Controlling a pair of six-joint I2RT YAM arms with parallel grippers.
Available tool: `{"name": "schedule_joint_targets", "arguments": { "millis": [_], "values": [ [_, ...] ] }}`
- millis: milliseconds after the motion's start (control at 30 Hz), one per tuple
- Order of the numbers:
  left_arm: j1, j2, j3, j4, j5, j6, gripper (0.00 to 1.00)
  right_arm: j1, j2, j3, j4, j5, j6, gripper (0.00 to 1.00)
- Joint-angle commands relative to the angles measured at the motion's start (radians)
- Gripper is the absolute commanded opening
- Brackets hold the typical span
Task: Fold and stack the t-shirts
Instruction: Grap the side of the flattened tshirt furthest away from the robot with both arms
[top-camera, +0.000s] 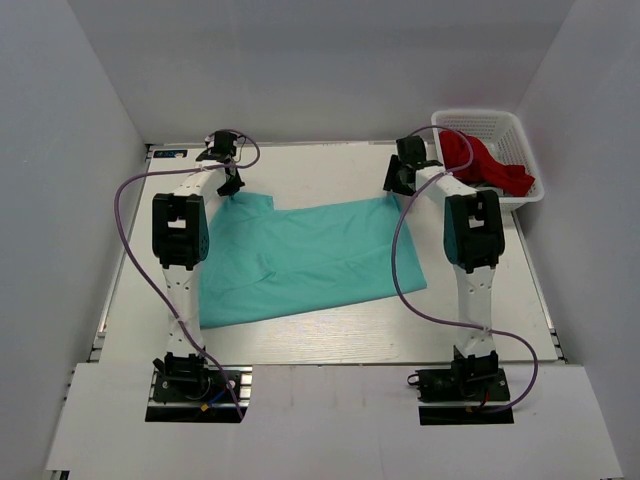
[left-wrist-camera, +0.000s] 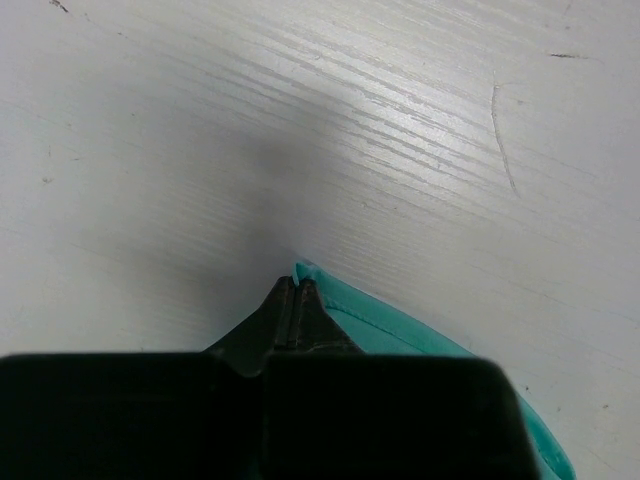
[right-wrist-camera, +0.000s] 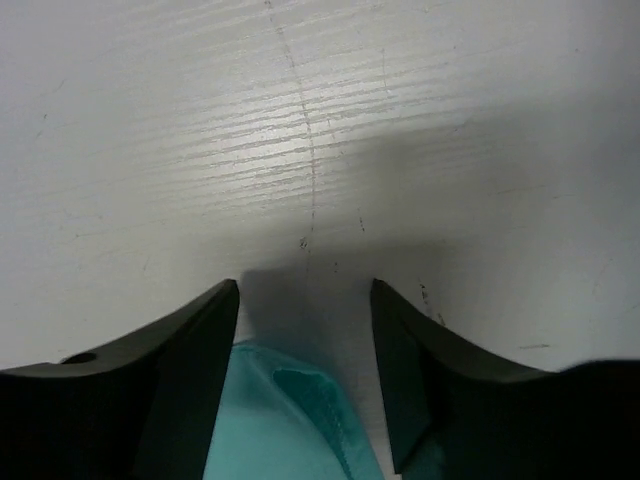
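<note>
The fingers of my right gripper stretch past the teal-green t-shirt's corner, so next I pull them back and pinch the t-shirt's far edge (right-wrist-camera: 254, 359) just inside that corner.
The teal-green t-shirt (top-camera: 310, 260) lies spread on the white table. My left gripper (top-camera: 232, 188) is at its far left corner. In the left wrist view that gripper (left-wrist-camera: 295, 286) is shut, and the shirt's hemmed corner (left-wrist-camera: 400, 325) pokes out at its tips. My right gripper (top-camera: 397, 186) is at the shirt's far right corner. It (right-wrist-camera: 305, 300) stands open, low over the table, with the teal corner (right-wrist-camera: 270, 420) lying between its fingers (right-wrist-camera: 200, 350). The red t-shirt (top-camera: 482, 160) lies bunched in the basket.
A white lattice basket (top-camera: 500, 125) stands at the back right corner, close to the right arm. White walls close in the table on the left, back and right. Purple cables loop off both arms.
</note>
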Motion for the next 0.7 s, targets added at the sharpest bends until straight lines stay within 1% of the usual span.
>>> {"name": "schedule_joint_targets", "arguments": {
  "millis": [0,67,100,167,200,300,333,367,400,433,500,533,633,667],
  "values": [
    [-0.007,-0.023,-0.018,-0.057,0.033,-0.001,0.0,0.003,-0.008,-0.063,-0.005,-0.064,0.04,0.56],
    [-0.007,-0.032,-0.007,-0.066,0.033,-0.001,0.0,0.004,-0.023,-0.093,-0.005,-0.06,0.051,0.46],
    [-0.007,-0.032,-0.007,-0.066,0.033,-0.001,0.0,0.007,-0.029,-0.106,0.002,-0.061,0.05,0.37],
    [-0.007,-0.046,-0.018,-0.066,0.033,-0.001,0.0,0.007,-0.055,-0.133,0.008,-0.067,0.053,0.25],
    [-0.007,-0.057,-0.044,-0.054,0.033,-0.001,0.0,0.007,-0.068,-0.152,0.024,-0.067,0.051,0.15],
    [-0.007,-0.078,-0.088,-0.04,0.047,-0.001,0.0,0.009,-0.094,-0.179,0.033,-0.069,0.05,0.08],
    [-0.007,-0.078,-0.089,-0.04,0.047,-0.001,0.0,0.01,-0.095,-0.18,0.035,-0.069,0.045,0.08],
    [-0.007,-0.078,-0.099,-0.04,0.047,-0.001,0.0,0.013,-0.105,-0.18,0.035,-0.07,0.044,0.11],
    [-0.007,-0.087,-0.099,-0.04,0.047,-0.01,0.0,0.015,-0.108,-0.18,0.036,-0.069,0.04,0.18],
    [-0.007,-0.087,-0.108,-0.04,0.047,-0.01,0.0,0.013,-0.106,-0.179,0.038,-0.069,0.04,0.29],
    [-0.007,-0.098,-0.119,-0.031,0.047,-0.01,0.0,0.019,-0.106,-0.171,0.039,-0.066,0.036,0.37],
    [-0.007,-0.107,-0.119,-0.031,0.056,-0.01,0.0,0.019,-0.1,-0.16,0.035,-0.063,0.036,0.48],
    [-0.007,-0.117,-0.13,-0.02,0.056,-0.01,0.0,0.018,-0.08,-0.128,0.035,-0.034,0.04,0.52],
    [-0.007,-0.117,-0.13,-0.02,0.056,-0.01,0.0,0.018,-0.065,-0.092,0.035,-0.053,0.039,0.52]
  ]
}}
